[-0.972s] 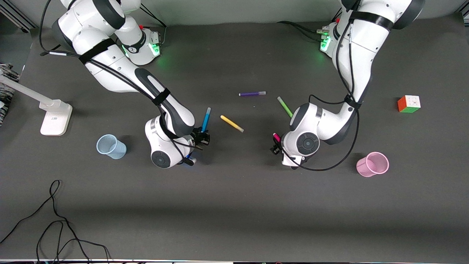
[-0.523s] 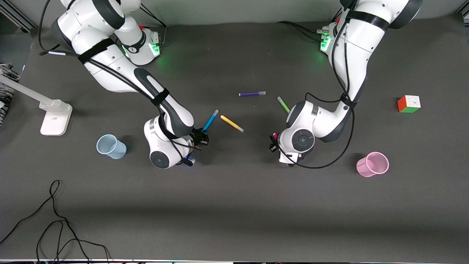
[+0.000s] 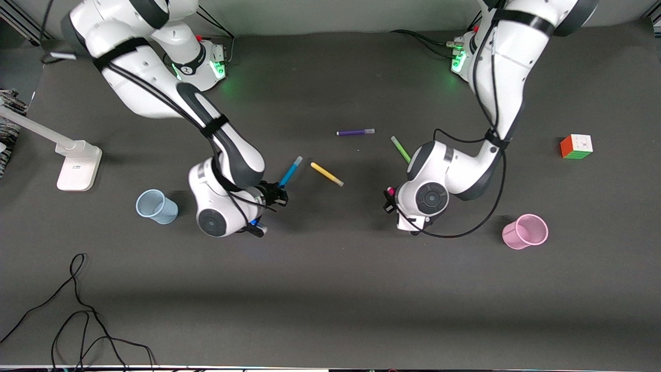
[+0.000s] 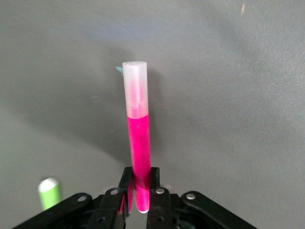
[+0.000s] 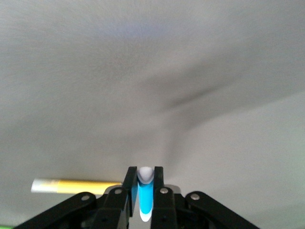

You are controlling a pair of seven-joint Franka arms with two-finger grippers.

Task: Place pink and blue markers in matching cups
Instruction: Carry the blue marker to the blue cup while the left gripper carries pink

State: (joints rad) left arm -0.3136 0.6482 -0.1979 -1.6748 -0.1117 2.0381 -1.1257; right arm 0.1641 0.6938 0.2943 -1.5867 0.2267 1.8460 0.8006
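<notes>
Next, my left gripper lets go of the pink marker inside the opening of the pink cup (image 3: pixel 525 229), leaning against the cup's rim.
My right gripper (image 3: pixel 275 192) is shut on the blue marker (image 3: pixel 290 171), which sticks out tilted above the table, over the stretch between the pale blue cup (image 3: pixel 156 206) and the yellow marker. In the right wrist view the blue marker (image 5: pixel 146 198) sits pinched between the fingers of the gripper (image 5: pixel 145 177). My left gripper (image 3: pixel 388 199) is shut on the pink marker (image 3: pixel 391 191), mostly hidden by the wrist. In the left wrist view the pink marker (image 4: pixel 138 148) stands between the fingers of the gripper (image 4: pixel 140 175), pale tip away from them. The pink cup (image 3: pixel 525 231) stands toward the left arm's end.
A yellow marker (image 3: pixel 326 174), a purple marker (image 3: pixel 355 132) and a green marker (image 3: pixel 400 149) lie mid-table. A colour cube (image 3: pixel 576 146) sits at the left arm's end. A white lamp base (image 3: pixel 78 165) and a black cable (image 3: pixel 77 310) are at the right arm's end.
My right arm has shifted toward the pale blue cup with the blue marker, which has tilted over. My left wrist has swung slightly while holding the pink marker.
</notes>
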